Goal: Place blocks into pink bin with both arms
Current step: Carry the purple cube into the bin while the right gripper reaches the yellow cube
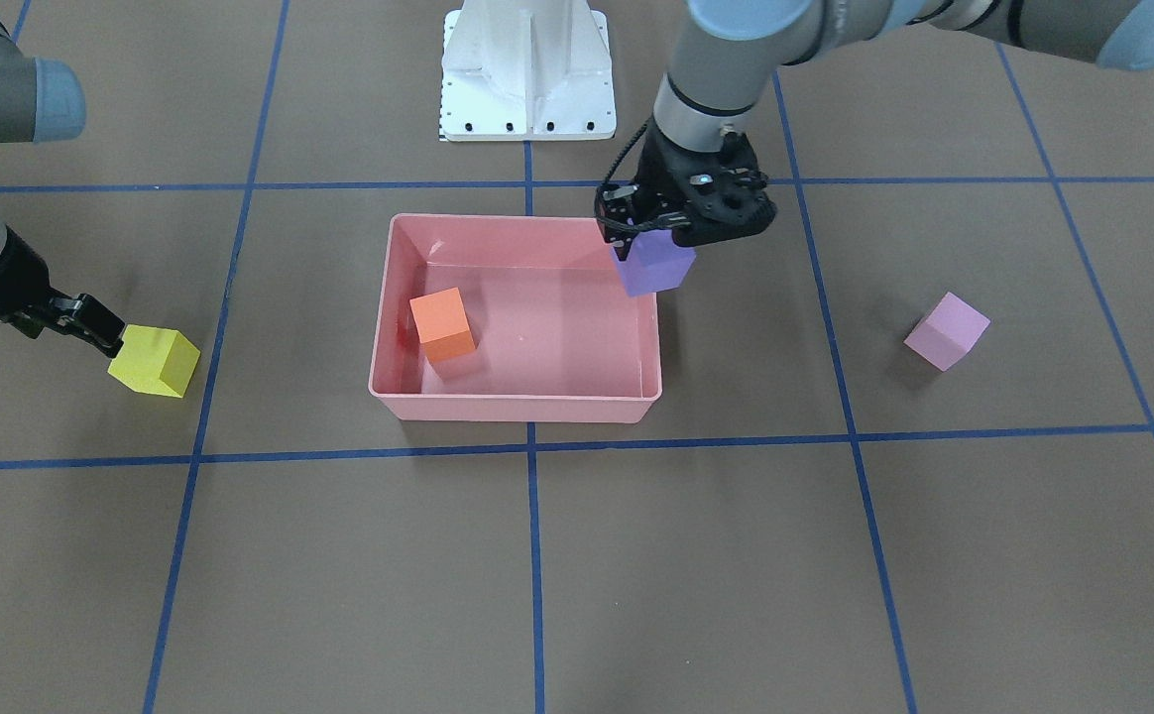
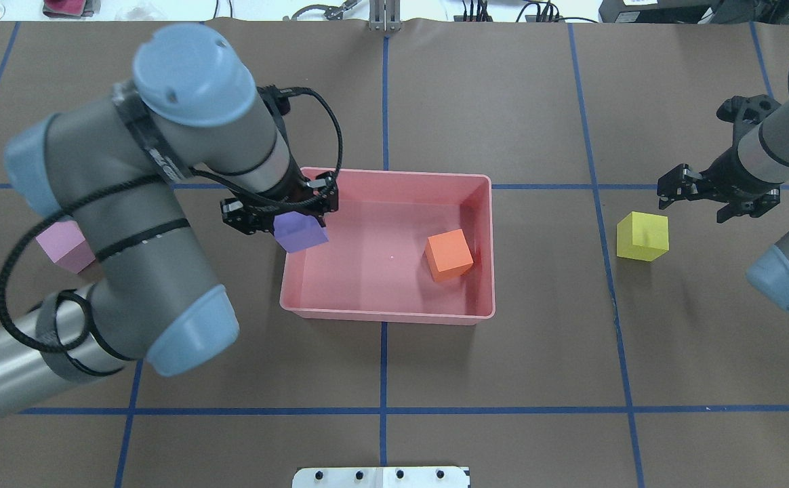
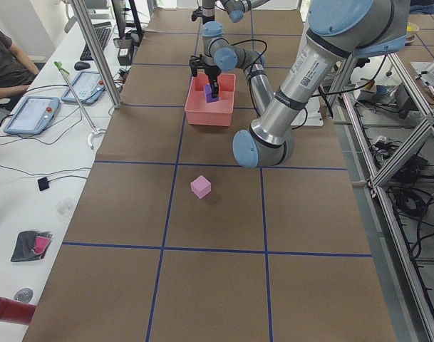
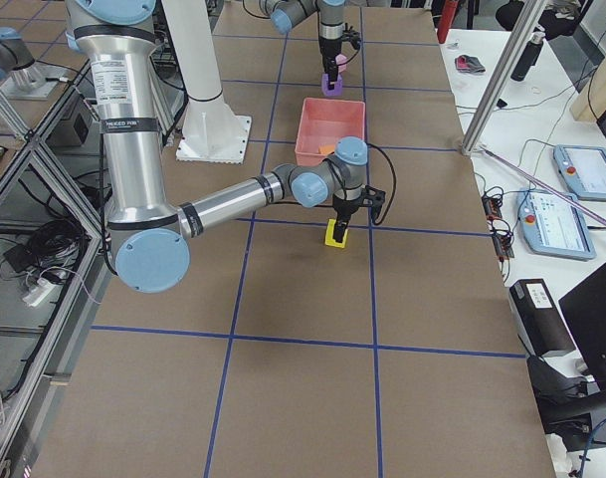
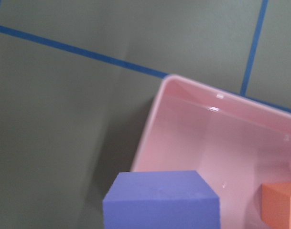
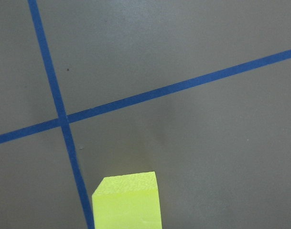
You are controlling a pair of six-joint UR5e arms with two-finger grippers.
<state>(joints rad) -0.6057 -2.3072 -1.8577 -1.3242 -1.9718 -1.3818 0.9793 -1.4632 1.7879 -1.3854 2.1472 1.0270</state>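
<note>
My right gripper is going to close on the top of the yellow block (image 1: pixel 159 345) (image 6: pixel 127 209), putting its fingers around the sides of the block.
My left gripper (image 2: pixel 298 218) is shut on the purple block (image 2: pixel 301 232) and holds it in the air over the pink bin's (image 2: pixel 388 313) right rim; the gripper also shows in the front view (image 1: pixel 648 243). The left wrist view shows the purple block (image 5: pixel 162 200) above the bin's corner (image 5: pixel 193 95). The orange block (image 1: pixel 442 323) lies inside the bin (image 1: pixel 518 407). My right gripper (image 2: pixel 716 198) is open and hangs just over the yellow block (image 2: pixel 642 236), which sits on the table; one finger (image 1: pixel 91 319) is at the block's edge. The light pink block (image 1: pixel 946 331) lies alone on my left side.
The white pedestal base (image 1: pixel 527 69) stands behind the bin. Blue tape lines (image 1: pixel 533 555) grid the brown table. My left arm's elbow (image 2: pixel 184 339) hangs over the table near the pink block (image 2: pixel 66 245). A desk with an operator (image 3: pixel 3 57) runs along the far side.
</note>
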